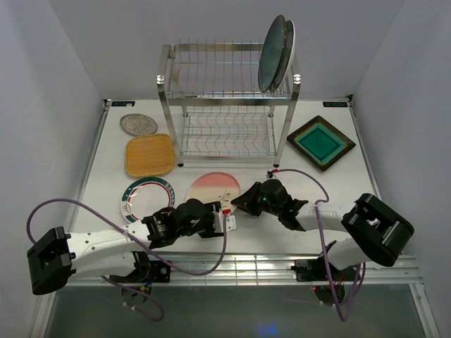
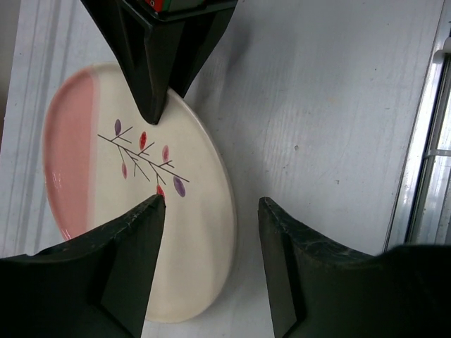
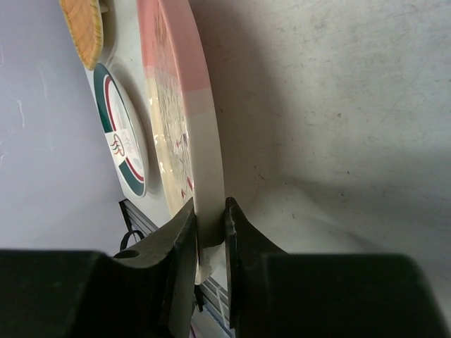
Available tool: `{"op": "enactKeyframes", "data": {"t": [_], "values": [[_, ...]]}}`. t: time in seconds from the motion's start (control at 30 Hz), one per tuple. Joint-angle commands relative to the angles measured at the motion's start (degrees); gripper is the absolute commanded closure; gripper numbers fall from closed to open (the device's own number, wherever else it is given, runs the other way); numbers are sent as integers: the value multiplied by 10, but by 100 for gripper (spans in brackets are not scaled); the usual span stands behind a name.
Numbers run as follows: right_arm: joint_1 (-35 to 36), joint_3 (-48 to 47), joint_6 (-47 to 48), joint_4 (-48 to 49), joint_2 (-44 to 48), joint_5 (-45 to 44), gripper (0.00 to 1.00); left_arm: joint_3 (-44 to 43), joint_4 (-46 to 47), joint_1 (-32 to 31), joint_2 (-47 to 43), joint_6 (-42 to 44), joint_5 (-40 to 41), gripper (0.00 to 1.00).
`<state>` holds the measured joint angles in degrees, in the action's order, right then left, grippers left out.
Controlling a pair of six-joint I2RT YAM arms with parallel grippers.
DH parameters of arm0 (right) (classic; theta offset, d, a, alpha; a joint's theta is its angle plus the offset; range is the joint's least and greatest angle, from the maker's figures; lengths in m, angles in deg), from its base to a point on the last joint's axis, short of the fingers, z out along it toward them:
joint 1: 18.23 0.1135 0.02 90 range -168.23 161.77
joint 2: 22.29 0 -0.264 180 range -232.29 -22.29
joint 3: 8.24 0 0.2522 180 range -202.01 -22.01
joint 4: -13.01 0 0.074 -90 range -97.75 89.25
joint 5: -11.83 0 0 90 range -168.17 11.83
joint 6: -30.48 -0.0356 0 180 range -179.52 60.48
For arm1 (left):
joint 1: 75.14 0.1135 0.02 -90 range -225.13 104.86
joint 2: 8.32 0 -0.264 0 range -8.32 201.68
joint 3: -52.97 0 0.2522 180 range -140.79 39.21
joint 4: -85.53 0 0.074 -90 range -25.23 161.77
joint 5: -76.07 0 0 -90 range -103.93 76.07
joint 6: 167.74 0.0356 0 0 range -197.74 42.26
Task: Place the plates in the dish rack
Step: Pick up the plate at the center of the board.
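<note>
My left gripper is open and pointing down at the top of the pink-cream plate, so it should tip level and take the plate's near rim (image 2: 230,222) before my right gripper opens.
The pink-cream plate (image 1: 210,189) with a twig pattern lies in front of the dish rack (image 1: 225,105). My right gripper (image 3: 210,220) is shut on its near rim, one finger on top and one beneath. In the left wrist view the plate (image 2: 91,155) lies beyond the fingertips of my open left gripper (image 2: 211,204), which do not touch it; the right gripper's fingers (image 2: 151,70) reach in from above. In the top view the left gripper (image 1: 220,213) and the right gripper (image 1: 236,204) meet at the plate's near right edge. Two dark plates (image 1: 276,53) stand in the rack's top tier.
On the table lie a small silver-grey plate (image 1: 138,124), a yellow woven square plate (image 1: 149,155), a green-rimmed white plate (image 1: 144,197) left of the pink one, and a brown square plate with a teal centre (image 1: 320,142) right of the rack. White walls enclose the table.
</note>
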<state>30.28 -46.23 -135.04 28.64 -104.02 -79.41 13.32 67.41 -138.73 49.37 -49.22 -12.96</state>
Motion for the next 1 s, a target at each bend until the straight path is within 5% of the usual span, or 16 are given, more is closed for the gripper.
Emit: {"op": "enactKeyframes", "data": {"t": [0.0,0.23,0.97], "values": [[3,-17,-20,-45,24,-15,92,11,14,-4,-10,9,-9,34],[4,-75,-46,-153,25,-10,92,22,39,-31,15,27,41,30],[62,-62,-100,-187,110,-47,92,67,177,-77,50,90,229,31]]}}
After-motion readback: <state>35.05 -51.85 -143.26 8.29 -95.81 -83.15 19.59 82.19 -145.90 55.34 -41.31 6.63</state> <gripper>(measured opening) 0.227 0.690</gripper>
